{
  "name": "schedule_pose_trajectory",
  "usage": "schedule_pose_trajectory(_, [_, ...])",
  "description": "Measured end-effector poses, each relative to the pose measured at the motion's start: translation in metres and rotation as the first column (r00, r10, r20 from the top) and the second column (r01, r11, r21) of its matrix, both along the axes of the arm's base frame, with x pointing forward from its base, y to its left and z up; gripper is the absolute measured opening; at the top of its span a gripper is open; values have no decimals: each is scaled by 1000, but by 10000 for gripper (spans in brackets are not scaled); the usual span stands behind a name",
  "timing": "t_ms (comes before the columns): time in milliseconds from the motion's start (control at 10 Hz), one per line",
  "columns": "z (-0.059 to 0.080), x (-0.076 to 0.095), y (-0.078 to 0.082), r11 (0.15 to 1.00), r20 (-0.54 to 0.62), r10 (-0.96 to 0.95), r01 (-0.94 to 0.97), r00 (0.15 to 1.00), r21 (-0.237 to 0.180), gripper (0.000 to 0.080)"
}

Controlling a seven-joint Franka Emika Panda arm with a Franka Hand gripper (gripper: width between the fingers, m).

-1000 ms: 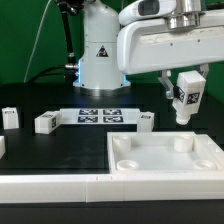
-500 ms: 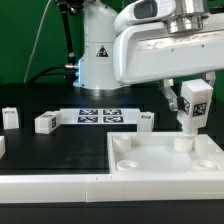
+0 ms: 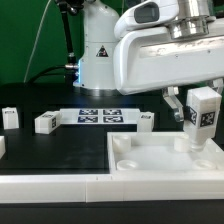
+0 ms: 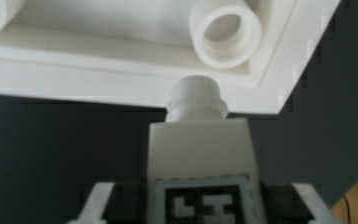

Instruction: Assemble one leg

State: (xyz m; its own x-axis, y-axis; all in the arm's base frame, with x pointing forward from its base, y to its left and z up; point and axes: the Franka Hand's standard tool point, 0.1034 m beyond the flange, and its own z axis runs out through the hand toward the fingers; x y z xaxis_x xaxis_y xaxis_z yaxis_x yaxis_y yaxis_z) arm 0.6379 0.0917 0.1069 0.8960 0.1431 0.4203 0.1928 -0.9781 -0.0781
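Observation:
The leg will be upright in the tray's round corner socket (image 3: pixel 205 164) (image 4: pixel 227 30) nearest beneath it when I let go of it with my gripper.
My gripper (image 3: pixel 203 100) is shut on a leg (image 3: pixel 203 112), a small white block with a black-and-white tag and a round peg at its lower end. I hold it upright over the far right part of the large white tray (image 3: pixel 160 168), close to a round corner socket (image 3: pixel 207 143). In the wrist view the leg (image 4: pixel 201 150) fills the middle between my fingers (image 4: pixel 101 203), its peg pointing at the tray's edge (image 4: pixel 123 75) beside a socket (image 4: pixel 226 32).
Three more white legs lie on the black table: two at the exterior view's left (image 3: pixel 10 116) (image 3: pixel 45 122) and one by the tray's far edge (image 3: pixel 146 120). The marker board (image 3: pixel 100 116) lies in front of the robot base (image 3: pixel 98 60).
My gripper has carried the leg toward the exterior view's right and a little lower.

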Motion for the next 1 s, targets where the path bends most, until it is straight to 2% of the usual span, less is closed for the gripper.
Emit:
schedule_pose_trajectory(100, [-6, -10, 4, 1000, -18, 6, -6, 1000, -2, 287])
schedule_pose_trajectory(600, [-22, -19, 24, 999, -31, 34, -34, 999, 1, 287])
schedule_pose_trajectory(1000, [-32, -19, 23, 999, -39, 32, -32, 999, 2, 287])
